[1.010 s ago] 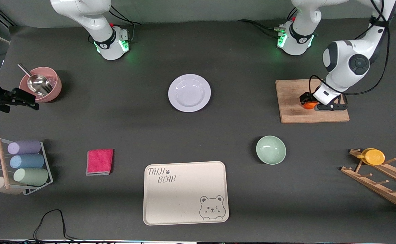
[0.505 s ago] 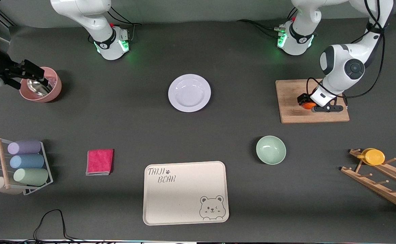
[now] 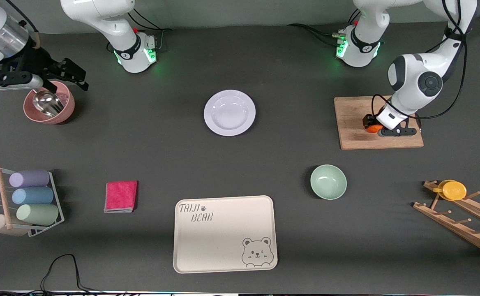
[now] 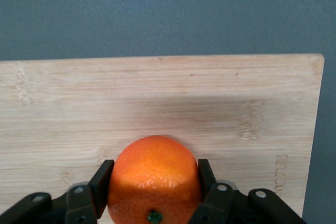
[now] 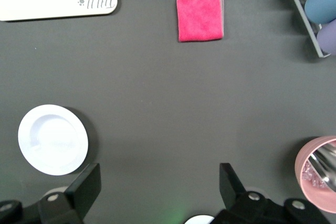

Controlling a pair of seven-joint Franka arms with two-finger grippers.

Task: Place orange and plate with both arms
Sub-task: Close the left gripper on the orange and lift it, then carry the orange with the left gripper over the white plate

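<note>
The robot's left gripper will release the orange near the middle of the white plate [image 3: 229, 116].
The orange [image 3: 372, 128] sits on the wooden cutting board [image 3: 355, 139] at the left arm's end of the table. My left gripper [image 3: 374, 127] is down on the board and shut on the orange, with a finger pressed to each side. In the left wrist view the orange [image 4: 153, 177] fills the gap between the black fingers [image 4: 101, 182] of the left gripper [image 4: 153, 179]. The white plate [image 3: 229, 112] lies in the table's middle and also shows in the right wrist view [image 5: 52, 139]. My right gripper [image 3: 68, 79] is open and empty in the air, over the table beside the pink bowl [image 3: 61, 113]; it also shows in the right wrist view [image 5: 160, 187].
The pink bowl holds a metal scoop [image 3: 46, 102]. A mint-green bowl [image 3: 328, 181], a beige bear tray [image 3: 223, 238] and a pink cloth [image 3: 121, 196] lie nearer the camera. A cup rack [image 3: 30, 197] and a wooden rack with a yellow cup [image 3: 453, 190] stand at the ends.
My right gripper has swung from the table's edge up and inward, and is now over the table beside the pink bowl. The left wrist shifted slightly over the orange on the board.
</note>
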